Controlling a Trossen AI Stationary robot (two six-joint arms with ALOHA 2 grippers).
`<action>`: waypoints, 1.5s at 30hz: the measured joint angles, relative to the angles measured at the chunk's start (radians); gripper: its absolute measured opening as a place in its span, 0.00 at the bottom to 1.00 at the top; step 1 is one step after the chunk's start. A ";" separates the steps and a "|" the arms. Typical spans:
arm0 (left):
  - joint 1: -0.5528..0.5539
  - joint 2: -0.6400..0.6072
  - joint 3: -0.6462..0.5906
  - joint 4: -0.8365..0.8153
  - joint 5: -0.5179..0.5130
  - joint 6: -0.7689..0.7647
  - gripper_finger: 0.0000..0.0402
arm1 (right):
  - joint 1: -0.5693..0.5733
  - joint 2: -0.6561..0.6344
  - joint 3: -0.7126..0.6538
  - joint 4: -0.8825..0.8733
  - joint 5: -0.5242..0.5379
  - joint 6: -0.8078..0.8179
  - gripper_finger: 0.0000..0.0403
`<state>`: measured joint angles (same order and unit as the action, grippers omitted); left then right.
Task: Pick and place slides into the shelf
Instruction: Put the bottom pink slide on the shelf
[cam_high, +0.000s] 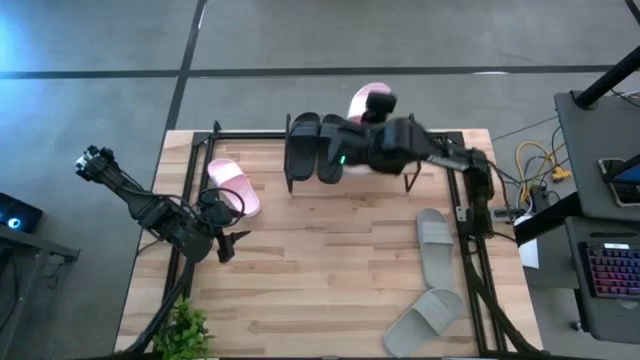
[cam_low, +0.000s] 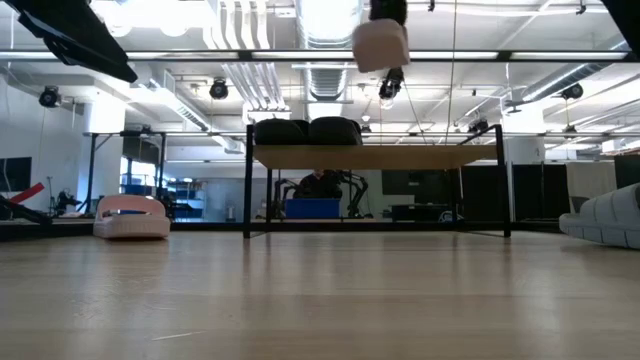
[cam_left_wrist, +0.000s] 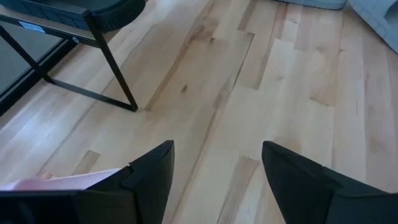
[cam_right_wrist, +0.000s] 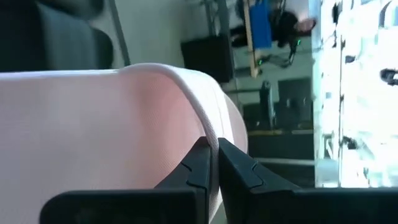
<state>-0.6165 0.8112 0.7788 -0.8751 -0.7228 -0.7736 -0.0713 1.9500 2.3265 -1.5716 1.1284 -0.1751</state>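
Note:
The robot's right gripper needs to release the pink slide on the shelf's top board (cam_high: 362, 152), next to the two black slides.
My right gripper (cam_right_wrist: 212, 144) is shut on a pale pink slide (cam_high: 368, 98), which hangs in the air above the shelf (cam_low: 400, 157) in the low view (cam_low: 380, 45). Two black slides (cam_high: 316, 148) lie side by side on the shelf's wooden top board (cam_low: 305, 130). The second pink slide (cam_high: 233, 186) rests sole-down on the table near its left edge (cam_low: 132, 216). My left gripper (cam_high: 226, 244) waits open just nearside of it (cam_left_wrist: 214, 168). Two grey slides (cam_high: 436, 245) lie flat at the table's right side. My right gripper pinches a thin curved edge (cam_right_wrist: 210, 127) of the pink slide between its two fingertips. The slide is lifted clear, above the level of the shelf's top board and just to the right of the black slides.
A small green plant (cam_high: 184, 330) stands at the table's near left corner. The shelf's dark legs (cam_left_wrist: 114, 65) stand on the table. Bare wood lies between the shelf and the table's near edge (cam_high: 330, 270). A desk with a keyboard (cam_high: 612, 270) stands beyond the right edge.

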 joint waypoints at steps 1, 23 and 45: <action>0.000 0.000 0.000 -0.001 -0.009 -0.001 0.57 | -0.024 -0.013 -0.009 0.001 -0.034 -0.015 0.03; 0.058 -0.009 0.000 -0.056 -0.096 -0.004 0.57 | -0.217 -0.218 -0.580 0.420 -0.285 -0.256 0.03; 0.120 -0.006 0.000 -0.050 -0.095 -0.006 0.57 | -0.281 -0.248 -0.751 0.725 -0.422 -0.455 0.03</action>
<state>-0.4965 0.8051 0.7784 -0.9253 -0.8181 -0.7792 -0.3527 1.7019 1.5757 -0.8464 0.7063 -0.6304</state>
